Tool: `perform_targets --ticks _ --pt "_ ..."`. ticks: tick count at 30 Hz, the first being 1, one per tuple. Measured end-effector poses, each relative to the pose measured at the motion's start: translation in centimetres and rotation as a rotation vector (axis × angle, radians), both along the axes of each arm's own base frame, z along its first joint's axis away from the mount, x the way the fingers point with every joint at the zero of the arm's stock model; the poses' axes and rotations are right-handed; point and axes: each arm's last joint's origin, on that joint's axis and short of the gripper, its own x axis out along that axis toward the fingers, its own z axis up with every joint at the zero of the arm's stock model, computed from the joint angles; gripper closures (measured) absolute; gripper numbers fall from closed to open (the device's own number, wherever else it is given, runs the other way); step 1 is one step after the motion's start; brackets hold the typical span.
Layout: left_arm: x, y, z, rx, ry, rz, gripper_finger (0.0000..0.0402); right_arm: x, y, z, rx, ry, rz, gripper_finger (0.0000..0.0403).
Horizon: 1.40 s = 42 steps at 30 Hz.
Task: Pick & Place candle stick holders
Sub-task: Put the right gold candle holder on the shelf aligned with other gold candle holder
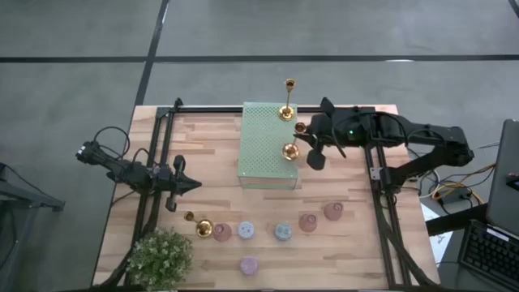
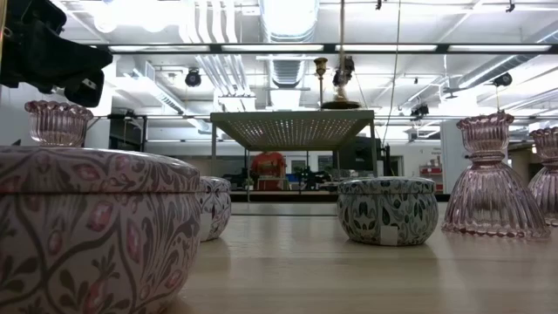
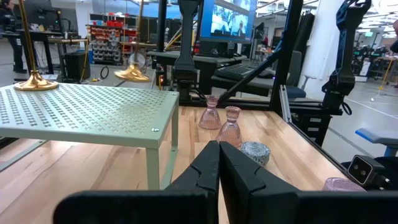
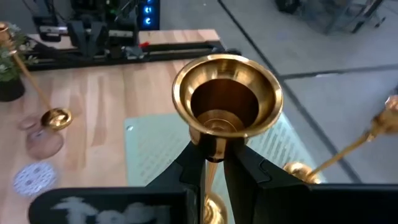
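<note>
I will release the gold holder from my right gripper on the green shelf [image 1: 287, 137], in front of the holder that is standing there.
My right gripper [image 4: 214, 152] is shut on a gold candle stick holder [image 1: 293, 139] above the right side of the pale green perforated block [image 1: 268, 146]. A second gold holder [image 1: 287, 101] stands by its base on the block's far right corner. A third [image 1: 197, 225] stands upright on the table at the near left. Several squat pastel holders [image 1: 282, 232] stand in a loose row near the front edge. My left gripper [image 3: 219, 149] is shut on nothing, level above the table at the left [image 1: 190, 184]. My right gripper pinches the gold holder's thin stem [image 4: 213, 163] between its two fingers, just under the flared cup [image 4: 227, 99]. The fingers come from the table's right side, slanting down, and lie across the stem. The holder stays upright, and its round base [image 3: 132, 73] looks just clear of the block's top.
A leafy potted plant [image 1: 160, 255] stands at the near left corner. Dark frame rails [image 1: 154, 162] run along both sides of the table. Bare wood lies between the block and the row of pastel holders. Pink glass holders [image 2: 488, 179] and patterned tins [image 2: 388, 209] fill the low view.
</note>
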Motion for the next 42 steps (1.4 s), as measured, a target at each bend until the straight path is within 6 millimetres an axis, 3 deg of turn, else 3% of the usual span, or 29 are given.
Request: perform_targets --ticks 7,22,31,42 --pt "0.0 0.0 0.0 0.000 0.000 0.000 0.0390 1.6 -2.6 -0.3 -0.014 0.046 -0.050 0.0369" --pt "0.0 0.0 0.0 0.000 0.000 0.001 0.0390 0.7 -7.7 -0.2 0.069 -0.017 -0.093 0.0369" --pt "0.0 0.0 0.0 0.000 0.000 0.000 0.0390 0.7 -8.8 -1.5 0.086 0.008 -0.133 0.0369" --pt "0.0 0.0 0.0 0.000 0.000 0.001 0.0390 1.0 -8.8 -1.2 0.098 -0.050 -0.126 0.0369"
